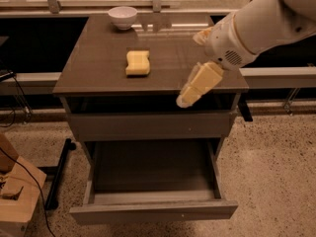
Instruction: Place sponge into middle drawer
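Observation:
The middle of the pale-yellow sponge (138,63) on the cabinet top is the next place my gripper needs to go to and close on.
The pale-yellow sponge (138,63) lies flat on the cabinet top (98,73), left of centre. The middle drawer (153,212) is pulled out wide below the closed-looking top-tier drawer front (148,126), and its inside looks bare. My gripper (190,69), with cream-yellow fingers (200,85) spread apart, hangs over the right front part of the cabinet top. It is empty and sits to the right of the sponge, clear of it.
A white bowl (122,17) stands at the back left of the cabinet top. A wooden object (15,191) and a black stand leg (59,172) are on the floor at the left. Speckled floor lies to the right of the drawer.

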### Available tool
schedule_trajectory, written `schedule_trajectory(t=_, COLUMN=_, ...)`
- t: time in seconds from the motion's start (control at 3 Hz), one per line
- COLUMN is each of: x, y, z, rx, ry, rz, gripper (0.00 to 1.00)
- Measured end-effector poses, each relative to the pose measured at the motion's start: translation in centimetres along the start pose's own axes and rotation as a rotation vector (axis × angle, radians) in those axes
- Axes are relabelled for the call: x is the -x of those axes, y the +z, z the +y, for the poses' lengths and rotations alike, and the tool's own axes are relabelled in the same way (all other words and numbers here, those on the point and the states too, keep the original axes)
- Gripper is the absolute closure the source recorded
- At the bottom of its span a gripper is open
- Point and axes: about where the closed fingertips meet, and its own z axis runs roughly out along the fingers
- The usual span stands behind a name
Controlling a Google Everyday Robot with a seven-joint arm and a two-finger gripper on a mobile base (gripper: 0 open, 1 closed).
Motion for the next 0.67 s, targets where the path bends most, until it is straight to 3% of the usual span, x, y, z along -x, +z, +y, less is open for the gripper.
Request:
schedule_trajectory(t=0.33, x=3.32, y=4.74, z=-2.17, rx=-0.012, ry=0.016, rz=-0.111, gripper=0.0)
schedule_trajectory(t=0.67, x=3.32, y=4.75, z=-2.17, rx=-0.012, ry=0.016, rz=-0.111, gripper=0.0)
